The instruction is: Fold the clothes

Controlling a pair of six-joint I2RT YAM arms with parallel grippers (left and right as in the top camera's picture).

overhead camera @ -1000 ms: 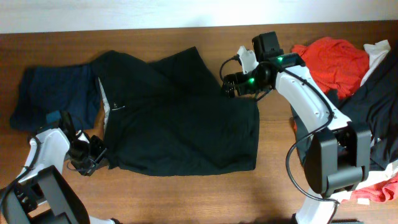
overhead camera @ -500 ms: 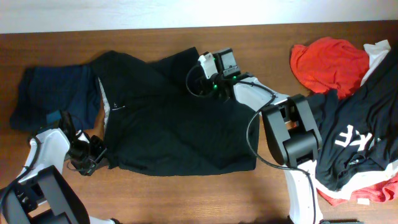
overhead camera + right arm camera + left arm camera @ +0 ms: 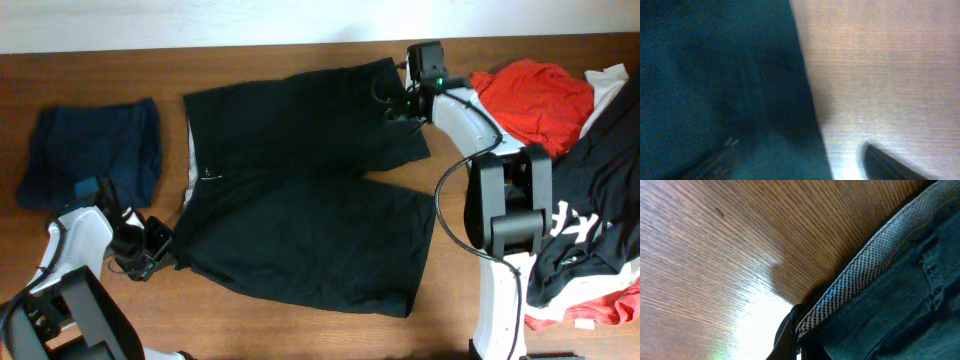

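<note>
Next, my left gripper lets go of the checkered inner waistband on the table, slightly inward (image 3: 198, 272) along the black shorts' near edge.
Black shorts (image 3: 300, 200) lie spread flat on the wooden table, waistband to the left and both legs pointing right. My left gripper (image 3: 158, 248) is shut on the lower-left corner of the waistband. The left wrist view shows its fingers (image 3: 795, 345) pinching the checkered waistband lining (image 3: 865, 270). My right gripper (image 3: 398, 100) is at the far-right hem of the upper leg. In the right wrist view its fingers (image 3: 800, 155) stand apart, one over the dark fabric (image 3: 715, 75) and one over bare wood.
A folded dark blue garment (image 3: 90, 160) lies at the left. At the right edge lies a pile with a red garment (image 3: 535, 95), a black garment with white print (image 3: 590, 190) and a white cloth (image 3: 610, 80).
The shorts went from bunched and folded over to spread flat, with both legs out to the right. My right gripper swung left, then back right to the upper leg's hem. My left arm stayed put.
</note>
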